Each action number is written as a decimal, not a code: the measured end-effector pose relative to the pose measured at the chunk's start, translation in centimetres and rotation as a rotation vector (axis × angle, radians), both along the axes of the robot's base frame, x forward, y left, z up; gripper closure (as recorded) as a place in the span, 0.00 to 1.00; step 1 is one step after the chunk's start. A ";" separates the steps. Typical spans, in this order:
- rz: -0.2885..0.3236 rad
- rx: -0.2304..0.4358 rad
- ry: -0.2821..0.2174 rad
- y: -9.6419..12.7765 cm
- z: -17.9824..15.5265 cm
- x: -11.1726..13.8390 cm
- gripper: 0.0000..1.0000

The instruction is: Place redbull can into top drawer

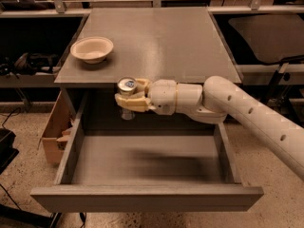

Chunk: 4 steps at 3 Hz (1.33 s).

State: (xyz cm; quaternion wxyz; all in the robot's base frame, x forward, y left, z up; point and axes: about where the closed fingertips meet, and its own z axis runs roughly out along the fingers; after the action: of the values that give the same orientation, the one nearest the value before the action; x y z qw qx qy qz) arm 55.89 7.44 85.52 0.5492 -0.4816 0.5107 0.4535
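Note:
Next, the gripper releases the redbull can on the drawer bottom near the drawer's side [116, 156] by the cardboard box.
My gripper [129, 98] is shut on the redbull can [127, 86], a slim silver can with a shiny top and blue tab. It holds the can upright in the air above the back left part of the open top drawer [142, 163], just in front of the counter's front edge. The can's lower end shows below the fingers [133, 104]. The drawer is pulled out wide, with a flat grey bottom, low side walls and a plain grey front panel [147, 198]. My white arm reaches in from the right.
A cream bowl [92, 49] sits on the grey countertop [156, 37] at the left. A cardboard box [54, 127] stands on the floor left of the drawer. Dark shelves flank the cabinet on both sides.

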 end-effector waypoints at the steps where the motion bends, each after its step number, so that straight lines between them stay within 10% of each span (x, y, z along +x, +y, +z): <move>1: 0.042 -0.090 0.087 1.9 -5.3 0.9 1.00; 4: 0.083 -0.057 0.162 3.9 -11.8 -0.8 1.00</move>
State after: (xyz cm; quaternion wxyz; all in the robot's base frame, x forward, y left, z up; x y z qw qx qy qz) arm 55.09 11.37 73.70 0.4730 -0.4796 0.5458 0.4984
